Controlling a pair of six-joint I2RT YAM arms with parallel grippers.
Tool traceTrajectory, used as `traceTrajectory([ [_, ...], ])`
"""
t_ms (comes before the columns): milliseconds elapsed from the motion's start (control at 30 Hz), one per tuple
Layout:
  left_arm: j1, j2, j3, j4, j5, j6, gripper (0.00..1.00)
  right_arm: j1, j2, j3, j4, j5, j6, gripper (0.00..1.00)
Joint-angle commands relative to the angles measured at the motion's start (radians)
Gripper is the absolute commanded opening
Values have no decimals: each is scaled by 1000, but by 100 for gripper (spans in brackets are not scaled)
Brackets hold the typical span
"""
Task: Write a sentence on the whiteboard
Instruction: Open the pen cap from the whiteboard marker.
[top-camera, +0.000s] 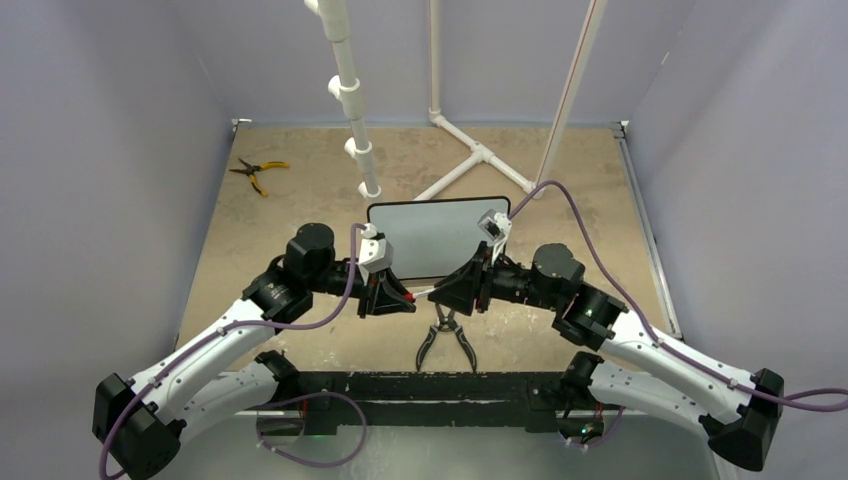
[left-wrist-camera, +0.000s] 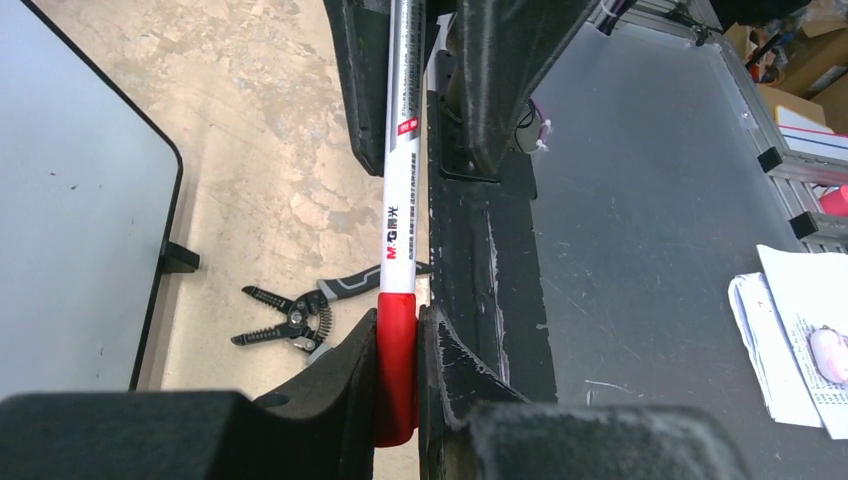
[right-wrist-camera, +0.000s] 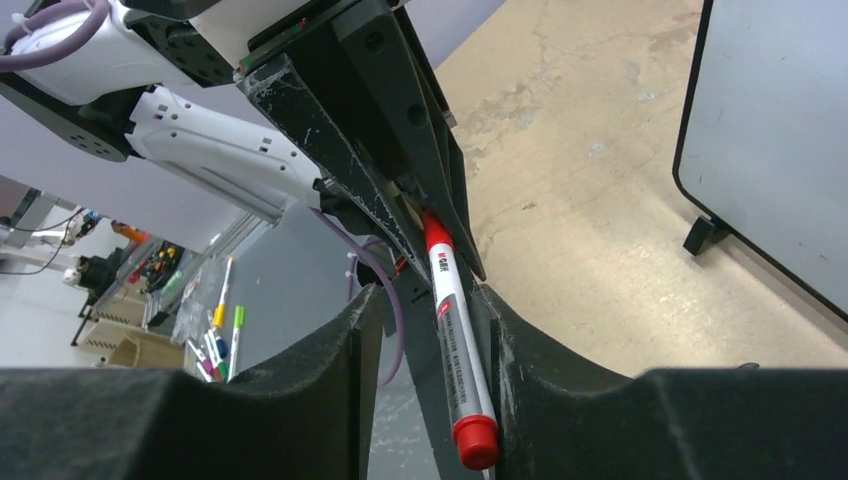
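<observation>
My left gripper has the red cap. It will let go of it on the bare table (top-camera: 409, 323) next to the grey-handled wire strippers.
The whiteboard (top-camera: 440, 235) stands at the table's middle, and its face shows no red sentence. It also shows in the left wrist view (left-wrist-camera: 70, 200) and the right wrist view (right-wrist-camera: 780, 130). In front of it my two grippers meet tip to tip. My left gripper (top-camera: 408, 298) (left-wrist-camera: 398, 380) is shut on the red cap (left-wrist-camera: 397, 360) of a white marker (left-wrist-camera: 400, 180). My right gripper (top-camera: 442, 292) (right-wrist-camera: 430, 330) is open around the marker's body (right-wrist-camera: 455, 330), which rests against one finger with a gap on the other side. The marker's red end plug (right-wrist-camera: 475, 440) points toward the right wrist.
Grey-handled wire strippers (top-camera: 447, 340) (left-wrist-camera: 300, 315) lie on the table just below the grippers. Yellow-handled pliers (top-camera: 258, 172) lie at the back left. White PVC pipes (top-camera: 470, 155) stand behind the board. The black front rail (top-camera: 420, 385) runs between the arm bases.
</observation>
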Motion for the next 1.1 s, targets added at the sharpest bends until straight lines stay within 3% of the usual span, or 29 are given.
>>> traceTrajectory([
  [0, 6, -4, 33, 20, 34, 18, 0, -8, 4, -5, 89, -64, 2, 38],
  [200, 5, 3, 33, 23, 50, 15, 0, -16, -4, -32, 117, -63, 24, 34],
  [400, 7, 7, 29, 28, 58, 12, 0, -21, -20, -31, 109, -28, 21, 12],
  [467, 6, 7, 28, 31, 60, 12, 0, -23, -38, -33, 117, -11, 21, 1],
  [1067, 4, -23, 4, 34, 37, 18, 0, -58, -205, 129, -176, 128, -133, 0],
])
